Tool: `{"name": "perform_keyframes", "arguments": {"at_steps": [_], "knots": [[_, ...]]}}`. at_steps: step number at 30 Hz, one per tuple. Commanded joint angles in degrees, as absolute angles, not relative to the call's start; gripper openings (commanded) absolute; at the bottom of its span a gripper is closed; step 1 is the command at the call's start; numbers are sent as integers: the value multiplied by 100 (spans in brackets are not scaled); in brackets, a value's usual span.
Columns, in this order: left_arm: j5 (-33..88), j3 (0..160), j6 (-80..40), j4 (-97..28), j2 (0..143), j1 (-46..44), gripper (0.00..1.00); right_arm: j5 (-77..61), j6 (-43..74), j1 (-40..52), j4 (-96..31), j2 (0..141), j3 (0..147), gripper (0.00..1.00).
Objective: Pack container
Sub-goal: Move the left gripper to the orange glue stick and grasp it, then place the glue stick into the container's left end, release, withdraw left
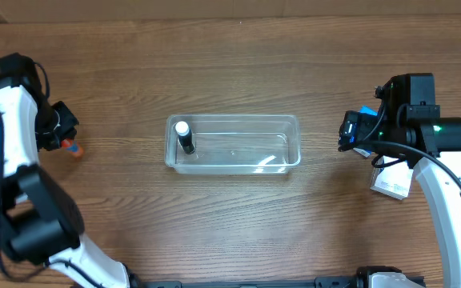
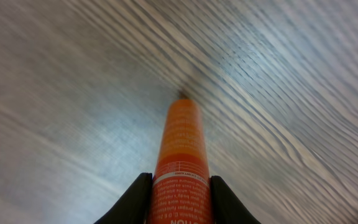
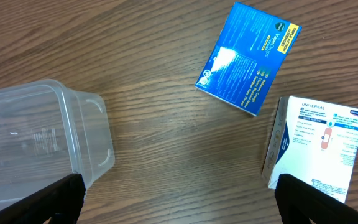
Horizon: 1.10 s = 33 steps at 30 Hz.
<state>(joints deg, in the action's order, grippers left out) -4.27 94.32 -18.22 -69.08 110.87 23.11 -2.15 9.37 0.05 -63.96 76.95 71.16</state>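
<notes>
My left gripper will let go of the orange tube inside the container, where it will sit in the near corner (image 1: 182, 159) next to the dark bottle.
The container (image 1: 294, 126) is a clear shallow tub in the middle of the table, with a small dark bottle with a white cap (image 1: 185, 137) standing at its left end. My left gripper (image 1: 64, 138) is at the far left, shut on an orange tube (image 2: 181, 158) whose tip shows in the overhead view (image 1: 74, 149). My right gripper (image 3: 179, 199) is open and empty over bare wood to the right of the container's end (image 3: 73, 130). A blue box (image 3: 247, 57) and a white box (image 3: 312, 146) lie near it.
In the overhead view the blue box (image 1: 364, 114) is mostly hidden under the right wrist, and the white box (image 1: 391, 182) lies beside the right arm. The table's far edge runs along the top of the overhead view.
</notes>
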Motion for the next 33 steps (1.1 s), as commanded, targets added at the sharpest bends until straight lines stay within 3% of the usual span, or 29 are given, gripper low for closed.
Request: {"name": "perform_keyframes", "arguments": {"at_steps": [1, 7, 14, 33], "knots": [[-113, 9478, -1796, -7282, 9515, 2008, 6, -47, 923, 25, -6383, 7369, 7284, 100], [408, 9476, -2104, -8215, 7706, 270, 4, -8, 923, 25, -6473, 6772, 7284, 100], [-67, 9052, -3024, -8038, 8040, -2108, 6, -12, 947, 25, -6504, 6779, 7282, 100], [-644, 8442, -2869, -6619, 10575, -2202, 4, -12, 1007, 25, -6486, 6794, 7282, 100]]}}
